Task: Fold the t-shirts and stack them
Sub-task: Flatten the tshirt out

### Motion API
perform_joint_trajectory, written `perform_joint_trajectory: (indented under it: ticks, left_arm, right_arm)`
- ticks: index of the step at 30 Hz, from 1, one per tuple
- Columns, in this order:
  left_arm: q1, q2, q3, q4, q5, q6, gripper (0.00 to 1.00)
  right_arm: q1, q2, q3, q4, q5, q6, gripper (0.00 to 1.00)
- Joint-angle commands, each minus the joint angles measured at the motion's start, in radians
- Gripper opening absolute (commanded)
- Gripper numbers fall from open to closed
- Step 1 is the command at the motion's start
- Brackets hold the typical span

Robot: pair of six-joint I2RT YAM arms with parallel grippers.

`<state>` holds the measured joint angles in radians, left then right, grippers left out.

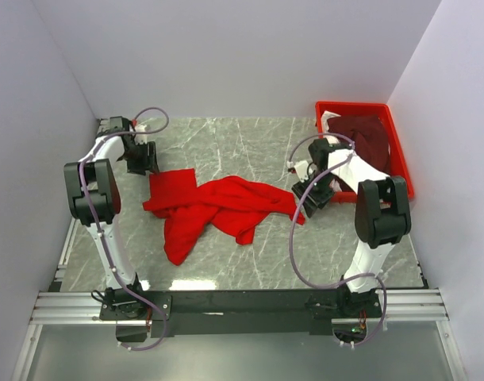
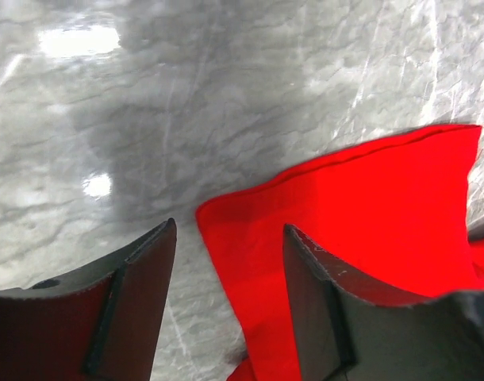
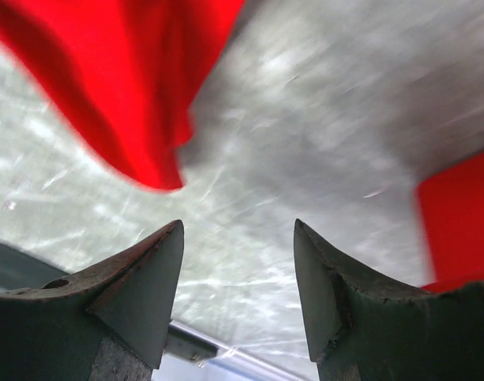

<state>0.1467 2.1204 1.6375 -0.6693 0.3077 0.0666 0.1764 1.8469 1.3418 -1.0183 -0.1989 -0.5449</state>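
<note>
My left gripper is to pinch the t-shirt's flat corner (image 2: 213,215) and my right gripper its opposite end, since the red t-shirt's middle lies crumpled and needs spreading before I fold it.
The bright red t-shirt (image 1: 218,208) lies crumpled across the middle of the grey marble table. My left gripper (image 1: 145,165) hovers open just above the shirt's far left corner. In the left wrist view that flat corner (image 2: 361,198) lies under and between the spread fingers of the left gripper (image 2: 230,230). My right gripper (image 1: 305,202) is open and empty beside the shirt's right edge. In the right wrist view the right gripper (image 3: 238,226) is over bare table, with the red cloth (image 3: 139,71) at the upper left. The dark maroon t-shirt (image 1: 365,136) lies bunched in the tray with some white fabric (image 1: 331,119).
The rigid red plastic tray (image 1: 402,163) stands at the far right against the wall. White walls close the table on three sides. A metal rail (image 1: 242,305) runs along the near edge. A blurred red patch (image 3: 456,222) shows at the right wrist view's right edge.
</note>
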Motion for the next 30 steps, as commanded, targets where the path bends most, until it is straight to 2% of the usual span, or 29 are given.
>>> perform_joint_trajectory:
  ticks: [1,9,12,13,15,16,19,22,25,27,28,29,30]
  left_arm:
    - [-0.038,0.021,0.027,0.013,-0.019,-0.011,0.62]
    - [-0.055,0.069,0.024,-0.004,-0.082,-0.040,0.60]
    - [-0.053,0.073,0.016,-0.006,-0.065,-0.053,0.53]
    - [-0.055,0.076,0.015,-0.007,-0.052,-0.059,0.47]
    - [-0.053,0.078,0.012,-0.004,-0.039,-0.059,0.41]
    - [-0.050,0.078,0.010,-0.003,-0.029,-0.059,0.34]
    - [-0.045,0.079,0.002,0.002,-0.007,-0.100,0.25]
    - [-0.036,0.084,-0.005,0.011,0.016,-0.116,0.20]
    - [-0.021,0.095,0.001,0.016,0.068,-0.135,0.13]
    - [-0.006,0.104,0.011,0.016,0.106,-0.145,0.08]
    - [-0.003,0.110,0.018,0.014,0.105,-0.146,0.02]
    - [0.002,0.111,0.031,0.011,0.105,-0.145,0.00]
    - [0.004,0.110,0.038,0.010,0.105,-0.142,0.00]
  right_arm:
    - [0.011,-0.089,-0.065,-0.003,-0.031,-0.001,0.65]
    - [0.040,-0.094,-0.124,0.101,-0.068,0.082,0.63]
    - [0.046,-0.092,-0.167,0.170,-0.079,0.109,0.62]
    - [0.046,-0.078,-0.174,0.185,-0.085,0.123,0.60]
    - [0.046,-0.075,-0.190,0.207,-0.105,0.131,0.59]
    - [0.046,-0.086,-0.199,0.222,-0.111,0.137,0.58]
    - [0.046,-0.115,-0.245,0.299,-0.116,0.169,0.53]
    - [0.046,-0.135,-0.276,0.359,-0.119,0.200,0.48]
    - [0.044,-0.144,-0.291,0.389,-0.134,0.209,0.40]
    - [0.043,-0.147,-0.280,0.389,-0.142,0.206,0.24]
    - [0.043,-0.150,-0.276,0.389,-0.143,0.204,0.16]
    - [0.044,-0.156,-0.259,0.386,-0.139,0.197,0.03]
    - [0.043,-0.163,-0.248,0.377,-0.135,0.191,0.00]
